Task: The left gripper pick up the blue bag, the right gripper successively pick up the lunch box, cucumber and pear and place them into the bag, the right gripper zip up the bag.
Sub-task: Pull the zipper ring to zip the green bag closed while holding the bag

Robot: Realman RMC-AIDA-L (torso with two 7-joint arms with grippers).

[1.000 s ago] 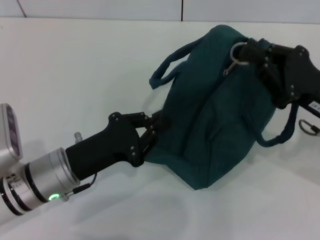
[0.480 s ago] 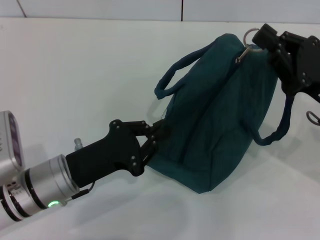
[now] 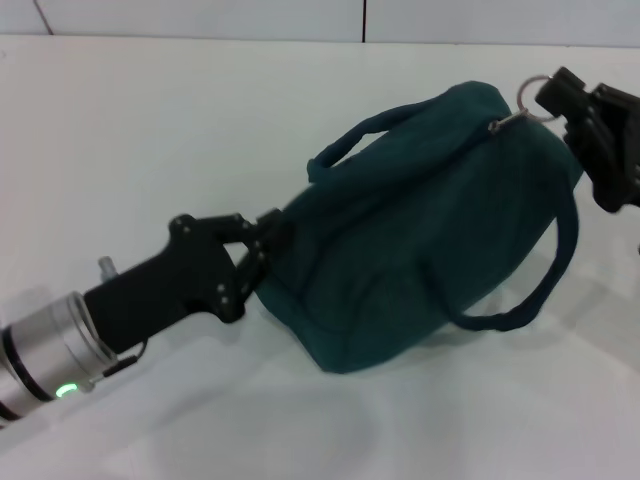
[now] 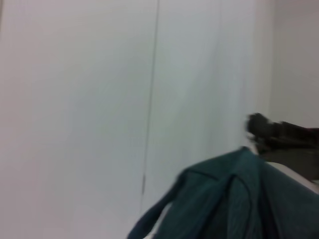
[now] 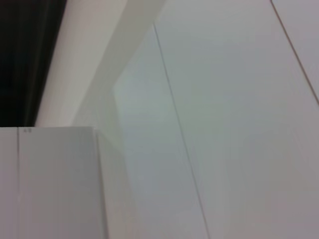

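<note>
The blue bag is slanted with my left gripper on only its end, so I should open that gripper and grip the bag's top (image 3: 326,192) deeper before I zip further.
The blue bag (image 3: 420,230) lies stretched out on the white table (image 3: 150,130), bulging, its top closed along its length. My left gripper (image 3: 262,240) is shut on the bag's left end. At the bag's upper right end, my right gripper (image 3: 562,97) is shut on the metal ring of the zip pull (image 3: 533,92). One handle (image 3: 350,145) arches over the top and the other handle (image 3: 540,290) loops down at the front right. The left wrist view shows the bag (image 4: 234,199) and, beyond it, the right gripper (image 4: 279,132). The lunch box, cucumber and pear are out of view.
The white table runs to a wall at the back. The right wrist view shows pale wall panels and a dark area at the upper left.
The right gripper moved right with the zip ring while the left gripper drew the bag's other end left. The bag went from slumped to stretched long.
</note>
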